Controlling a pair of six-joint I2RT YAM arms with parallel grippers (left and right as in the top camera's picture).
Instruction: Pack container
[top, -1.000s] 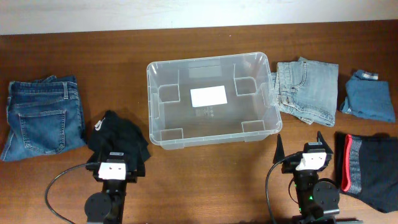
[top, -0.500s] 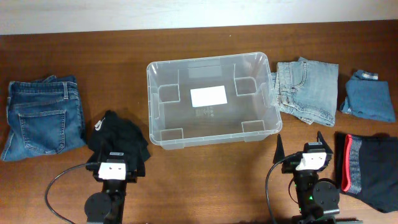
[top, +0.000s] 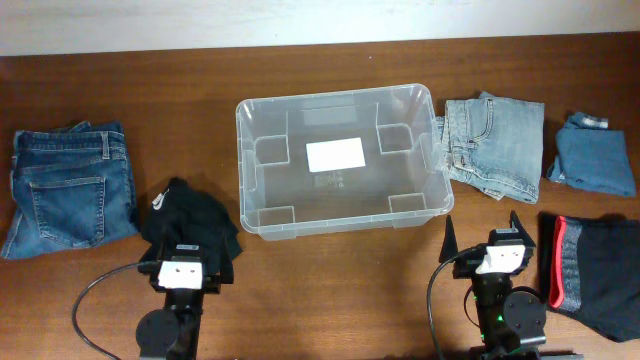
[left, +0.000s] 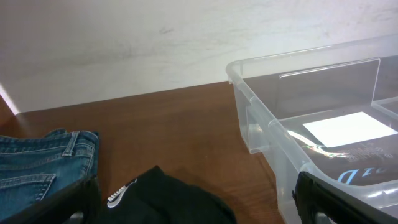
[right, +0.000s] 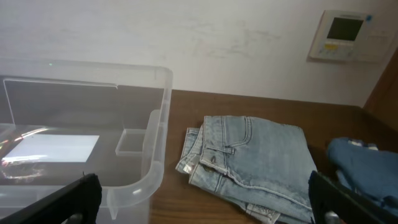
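Observation:
I will next move my right gripper to the folded light jeans and close it on their near corner (top: 527, 187) (right: 300, 204), on the side of the small blue denim piece.
The clear container (top: 262, 222) with a white label on its base stands empty at mid table; it also shows in the left wrist view (left: 273, 134) and the right wrist view (right: 151, 162). My left gripper (top: 185, 240) is open and empty, just above a black garment (top: 195, 215) that lies left of the container's front corner (left: 168, 199). My right gripper (top: 482, 232) is open and empty near the front edge, right of the container's front corner. Folded light jeans (top: 492, 145) lie to the container's right (right: 255, 155).
Dark blue jeans (top: 68, 185) lie at the far left (left: 37, 162). A small blue denim piece (top: 595, 155) lies at the far right (right: 364, 165). A black garment with a red band (top: 595, 275) lies front right, beside the right arm.

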